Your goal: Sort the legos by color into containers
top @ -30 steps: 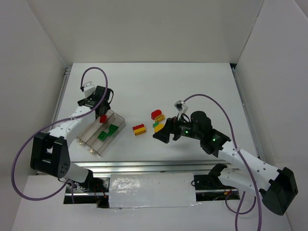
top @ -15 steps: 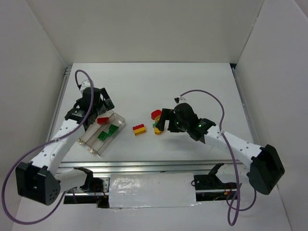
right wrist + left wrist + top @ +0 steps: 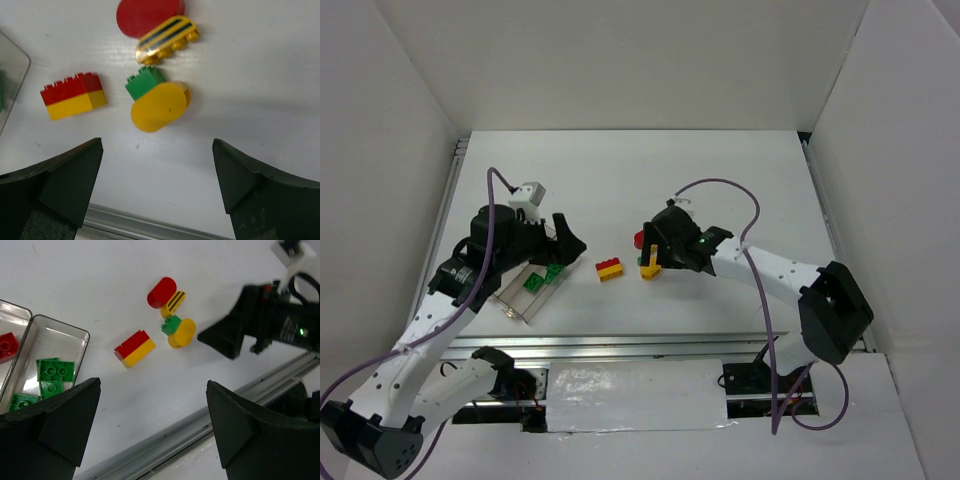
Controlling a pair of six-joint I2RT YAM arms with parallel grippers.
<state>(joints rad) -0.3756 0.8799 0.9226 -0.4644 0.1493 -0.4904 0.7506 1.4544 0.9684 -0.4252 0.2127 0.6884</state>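
My left gripper is to close next on the red rounded brick (image 3: pixel 639 240) (image 3: pixel 162 292), the one attached to the yellow black-striped brick.
On the white table lie loose legos: a red rounded brick (image 3: pixel 150 15), a yellow black-striped brick (image 3: pixel 167 37), a small green brick (image 3: pixel 145 82) touching a yellow rounded brick (image 3: pixel 157 106), and a red-over-yellow stacked brick (image 3: pixel 74 95) (image 3: pixel 610 268). The clear containers tray (image 3: pixel 515 297) sits at the left; one compartment holds green bricks (image 3: pixel 50 377), the neighbouring one a red brick (image 3: pixel 7 345). My left gripper (image 3: pixel 558 247) (image 3: pixel 153 384) hangs open and empty by the tray's right side. My right gripper (image 3: pixel 648 250) (image 3: pixel 157 143) is open just above the brick cluster, holding nothing.
A metal rail (image 3: pixel 200 425) runs along the table's near edge, close below both grippers. White walls enclose the table on the left, back and right. The right gripper's black fingers (image 3: pixel 225 337) reach in beside the yellow rounded brick.
The left gripper opened, left the red brick in the tray and swung away toward the near right. The right gripper moved left to hover over the brick cluster.
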